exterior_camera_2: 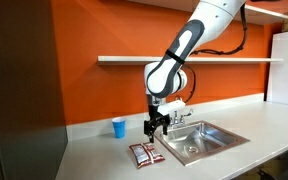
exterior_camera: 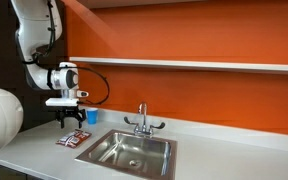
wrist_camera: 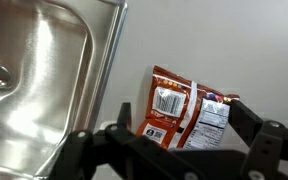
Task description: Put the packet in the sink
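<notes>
I need to close my gripper on the middle of the red packet [exterior_camera: 73, 138] [wrist_camera: 186, 119], across the white stripe between the packet's barcode and its white label.
The red packet [exterior_camera: 71, 139] lies flat on the white counter just beside the sink [exterior_camera: 134, 152]. It also shows in an exterior view [exterior_camera_2: 145, 154] and in the wrist view [wrist_camera: 184, 110], back side up with a barcode and white label. The steel sink [exterior_camera_2: 199, 141] has a central drain and chrome faucet [exterior_camera: 143, 122]; its basin fills the left of the wrist view [wrist_camera: 34, 80]. My gripper [exterior_camera: 72, 118] hangs open a little above the packet, fingers pointing down [exterior_camera_2: 155, 126]. In the wrist view the two fingers [wrist_camera: 179, 135] straddle the packet and hold nothing.
A small blue cup [exterior_camera_2: 119, 127] stands on the counter near the orange wall, also seen behind the gripper [exterior_camera: 92, 115]. A white shelf [exterior_camera_2: 184, 60] runs along the wall above. The counter's front edge [exterior_camera: 44, 165] is well away from the packet.
</notes>
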{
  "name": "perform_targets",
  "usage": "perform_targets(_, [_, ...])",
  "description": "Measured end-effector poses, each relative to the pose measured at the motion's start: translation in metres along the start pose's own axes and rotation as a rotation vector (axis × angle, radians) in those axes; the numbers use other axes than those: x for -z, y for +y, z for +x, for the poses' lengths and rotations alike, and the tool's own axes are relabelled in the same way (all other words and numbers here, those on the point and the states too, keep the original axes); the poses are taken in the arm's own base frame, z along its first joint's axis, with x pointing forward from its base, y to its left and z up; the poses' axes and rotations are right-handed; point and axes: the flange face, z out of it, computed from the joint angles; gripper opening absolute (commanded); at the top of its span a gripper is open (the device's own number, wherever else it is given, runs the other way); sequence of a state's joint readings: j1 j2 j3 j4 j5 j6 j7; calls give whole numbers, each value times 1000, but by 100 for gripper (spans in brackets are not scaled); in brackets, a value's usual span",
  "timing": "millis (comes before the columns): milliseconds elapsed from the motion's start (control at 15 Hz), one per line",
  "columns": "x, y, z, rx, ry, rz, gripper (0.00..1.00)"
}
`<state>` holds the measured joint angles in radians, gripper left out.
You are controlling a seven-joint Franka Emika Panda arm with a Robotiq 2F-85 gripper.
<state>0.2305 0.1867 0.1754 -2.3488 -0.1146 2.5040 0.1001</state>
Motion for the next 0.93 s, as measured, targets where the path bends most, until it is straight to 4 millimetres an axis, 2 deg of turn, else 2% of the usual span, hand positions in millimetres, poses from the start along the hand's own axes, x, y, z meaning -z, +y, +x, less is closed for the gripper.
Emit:
perform_targets(667, [-2,-1,-1,6,21,9,100])
perform_targets(933, [-10,-10,-1,24,33,33,100])
